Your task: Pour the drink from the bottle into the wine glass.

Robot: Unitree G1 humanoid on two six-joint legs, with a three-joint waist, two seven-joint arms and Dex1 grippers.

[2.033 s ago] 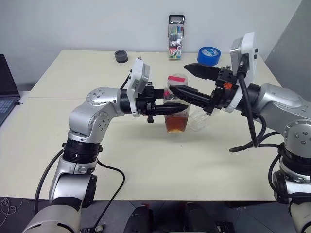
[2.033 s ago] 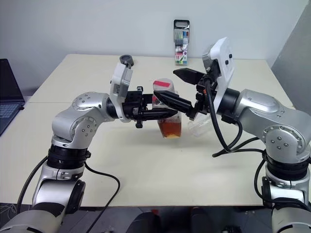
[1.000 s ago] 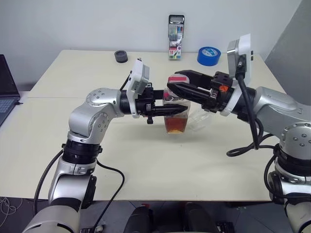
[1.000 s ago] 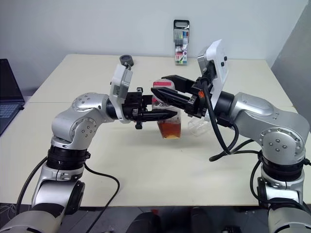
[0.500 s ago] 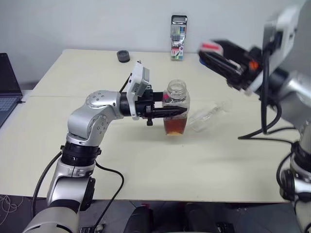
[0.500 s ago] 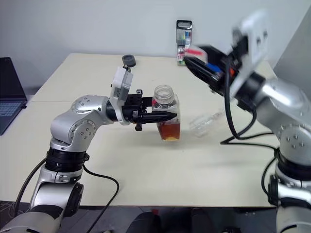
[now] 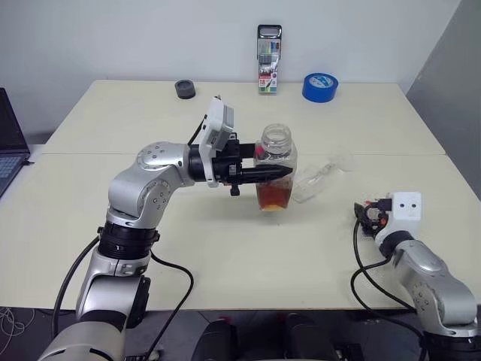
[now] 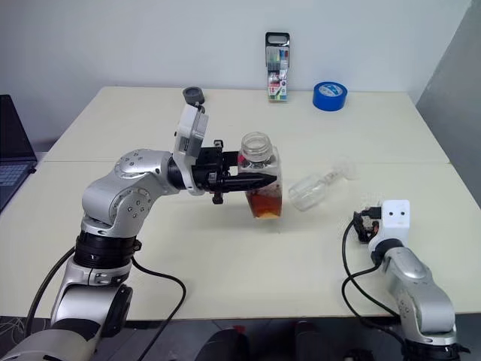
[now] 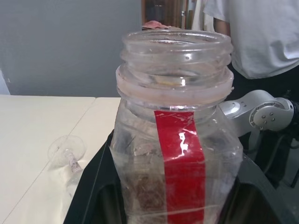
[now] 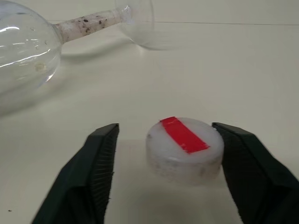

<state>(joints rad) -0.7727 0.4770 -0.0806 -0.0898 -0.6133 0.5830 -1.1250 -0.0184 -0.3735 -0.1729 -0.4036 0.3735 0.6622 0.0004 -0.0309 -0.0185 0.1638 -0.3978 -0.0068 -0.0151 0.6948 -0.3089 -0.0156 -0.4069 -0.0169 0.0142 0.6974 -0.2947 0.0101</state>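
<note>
The bottle, now held upright just above the table, will be put down by my left gripper just this side of the table's seam (image 7: 189, 179), before the small dark round object.
My left gripper (image 7: 279, 174) is shut on the bottle (image 7: 274, 159), holding it upright just above the table. The bottle's mouth is uncapped, and the reddish-brown drink (image 7: 273, 197) fills its lower part. Just right of the bottle, the wine glass (image 7: 316, 180) lies on its side with its foot pointing away. My right gripper (image 10: 164, 133) is low at the table's front right, open. The white cap with a red strip (image 10: 184, 149) rests on the table between its fingers, touching the right one, with a gap only on the left.
At the table's far edge stand a marker-pen case (image 7: 269, 48), a blue tape roll (image 7: 320, 86) and a small dark round object (image 7: 184, 88). A laptop (image 7: 6, 143) sits at the left edge. A person in a white shirt (image 9: 252, 32) stands on my side of the table, behind my right arm.
My right gripper took the cap off the bottle, swung up and right, then came down to the table's front right. Its jaws have opened and the cap sits on the table. The left arm stayed still.
</note>
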